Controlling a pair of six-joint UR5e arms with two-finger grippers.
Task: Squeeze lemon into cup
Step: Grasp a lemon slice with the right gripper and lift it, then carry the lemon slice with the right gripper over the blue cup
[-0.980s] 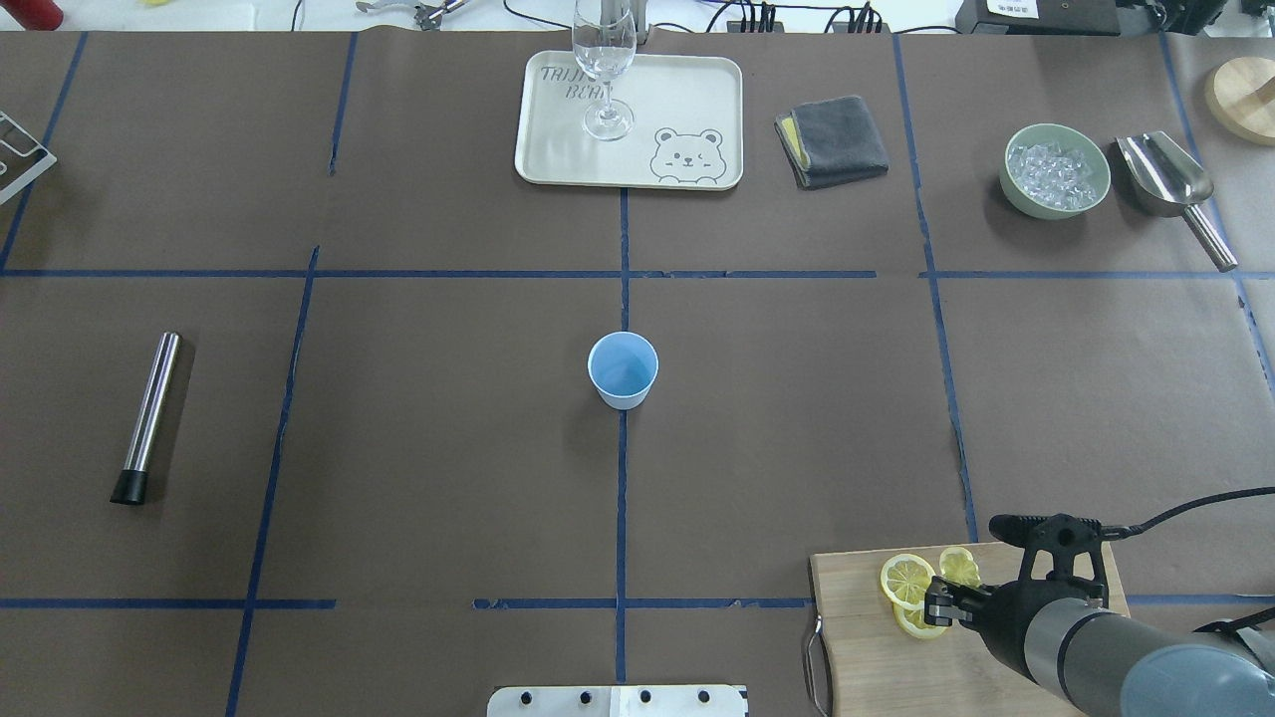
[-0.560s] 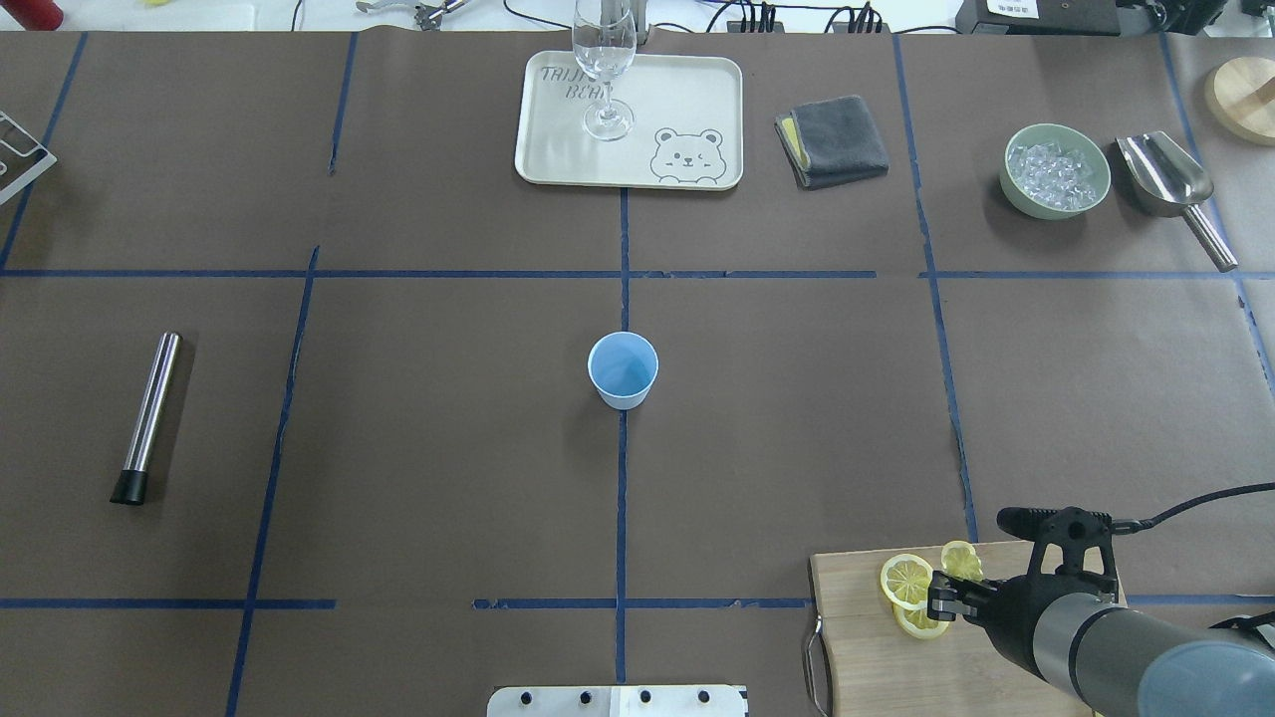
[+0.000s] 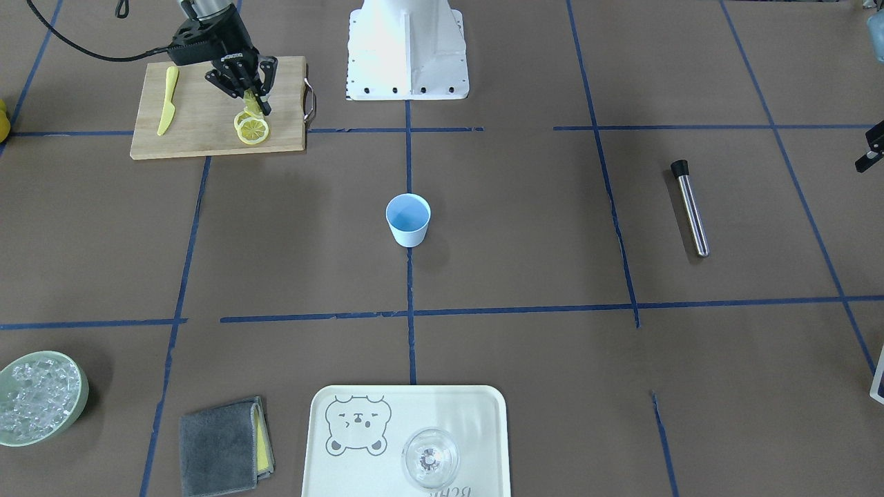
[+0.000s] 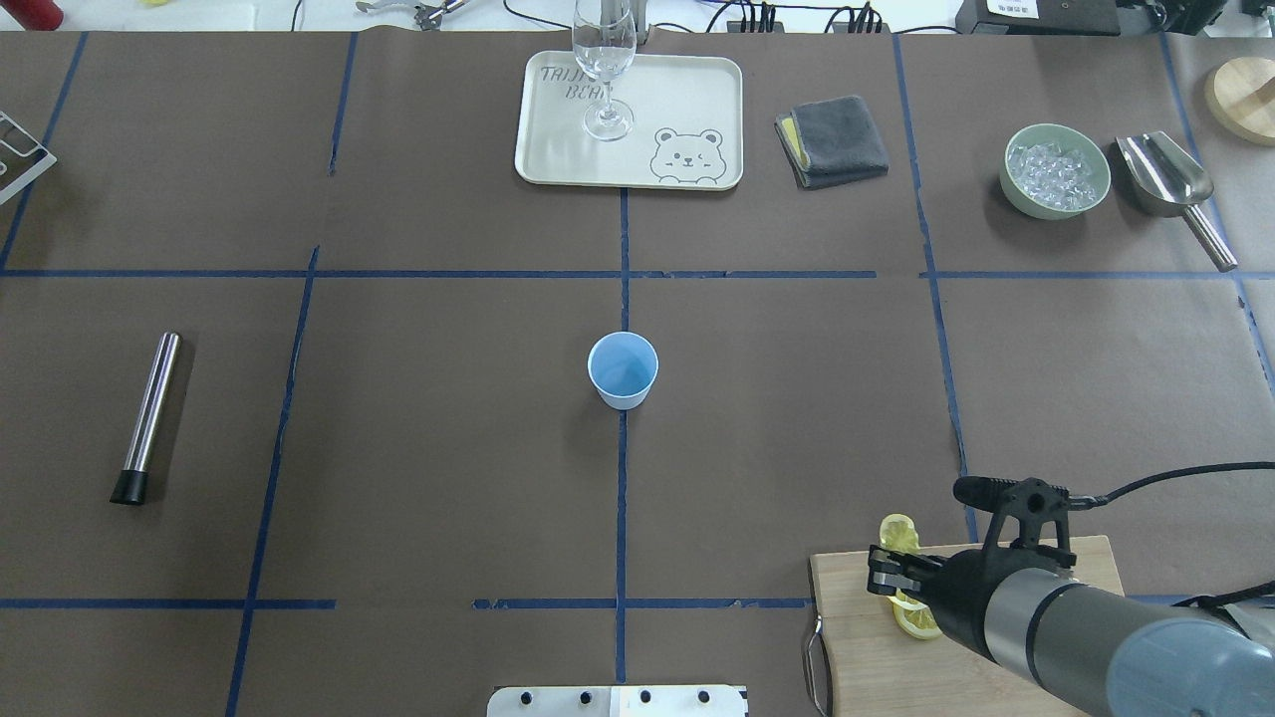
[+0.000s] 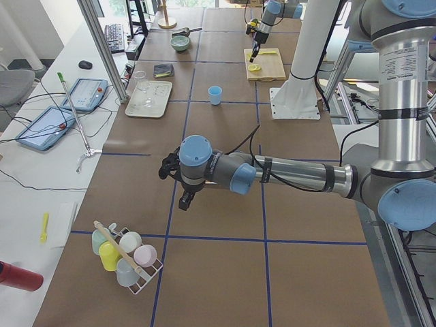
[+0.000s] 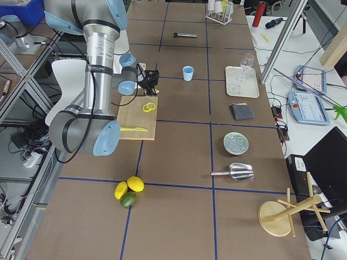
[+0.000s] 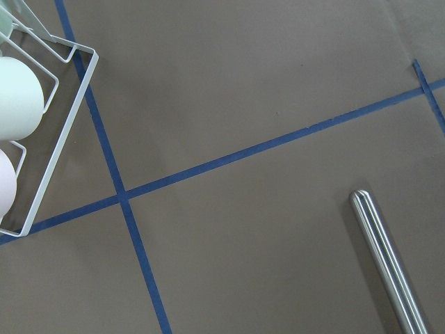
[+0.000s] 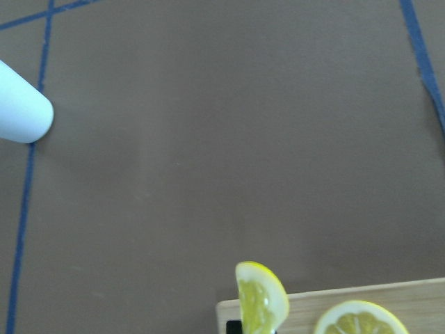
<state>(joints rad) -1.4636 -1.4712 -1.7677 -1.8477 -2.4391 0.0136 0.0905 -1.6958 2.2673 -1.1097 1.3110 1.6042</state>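
Observation:
Next, my right gripper will carry the lemon slice over the light-blue cup [image 3: 407, 212].
My right gripper [image 4: 881, 570] is shut on a lemon slice [image 4: 898, 533] and holds it upright on edge above the far left corner of the wooden cutting board [image 4: 857, 647]. The held slice also shows in the right wrist view [image 8: 261, 298] and the front view [image 3: 253, 105]. Other slices [image 3: 253, 130] lie on the board below. The light-blue cup [image 4: 623, 370] stands upright at the table's middle, far to the left of the gripper. My left gripper [image 5: 182, 185] hovers over the table's left end; I cannot tell whether it is open or shut.
A yellow knife [image 3: 166, 100] lies on the board. A metal tube [image 4: 147, 416] lies at the left. A tray [image 4: 697, 100] with a clear glass [image 4: 604, 70], a grey cloth [image 4: 833, 139], a bowl of ice [image 4: 1055, 170] and a scoop [image 4: 1170, 184] stand along the far side.
My right gripper has lifted one lemon slice off the board and moved it up and to the left, toward the board's far left corner. The cup has not moved.

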